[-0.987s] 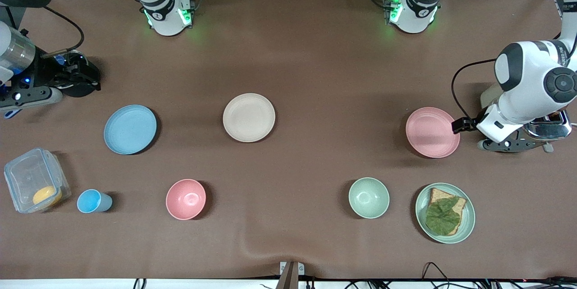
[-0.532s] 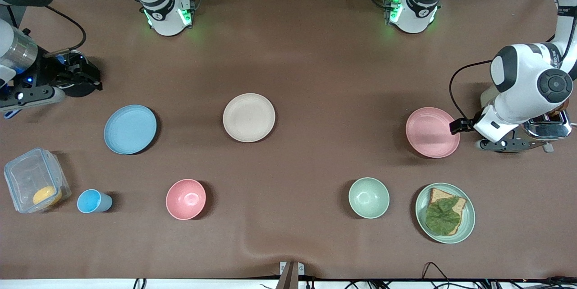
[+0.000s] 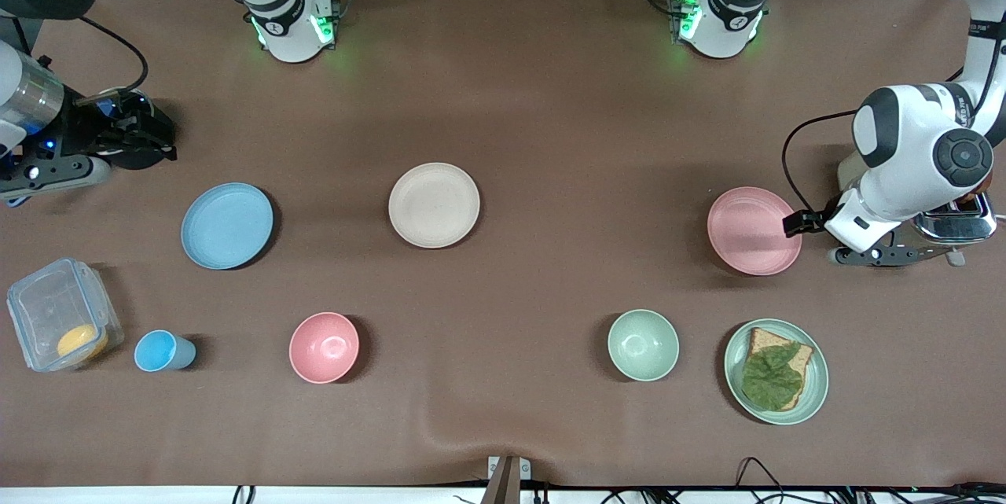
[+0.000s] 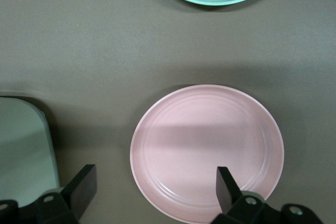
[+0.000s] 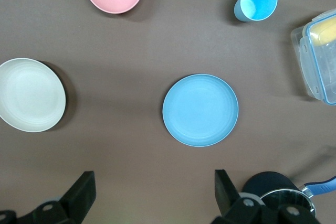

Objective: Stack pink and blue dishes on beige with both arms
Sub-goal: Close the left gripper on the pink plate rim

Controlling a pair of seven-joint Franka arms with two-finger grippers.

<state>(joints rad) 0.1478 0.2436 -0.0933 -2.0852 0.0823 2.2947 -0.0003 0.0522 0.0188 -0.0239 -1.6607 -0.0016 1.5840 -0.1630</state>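
Note:
My left gripper is going to close on the toaster-side rim (image 3: 799, 240) (image 4: 132, 166) of the pink plate. One finger will be inside the plate and the other outside.
The pale pink plate (image 3: 753, 230) lies toward the left arm's end of the table, the light blue plate (image 3: 227, 226) toward the right arm's end, and the beige plate (image 3: 434, 205) between them. All three lie apart and bare. My left gripper (image 4: 155, 190) is open and hovers over the pink plate's (image 4: 207, 150) rim; one finger is above the plate, the other above bare cloth. My right gripper (image 5: 152, 195) is open above bare table beside the blue plate (image 5: 200, 110), with nothing between its fingers.
Nearer the front camera stand a pink bowl (image 3: 324, 347), a blue cup (image 3: 163, 351), a green bowl (image 3: 643, 344) and a green plate with toast (image 3: 776, 382). A clear box (image 3: 63, 325) and a shiny toaster (image 3: 955, 225) sit at the table's ends. A black pot (image 5: 273, 192) is beside the right gripper.
The left arm has shifted slightly toward the pink plate. The right arm has stayed where it was. No dish has moved.

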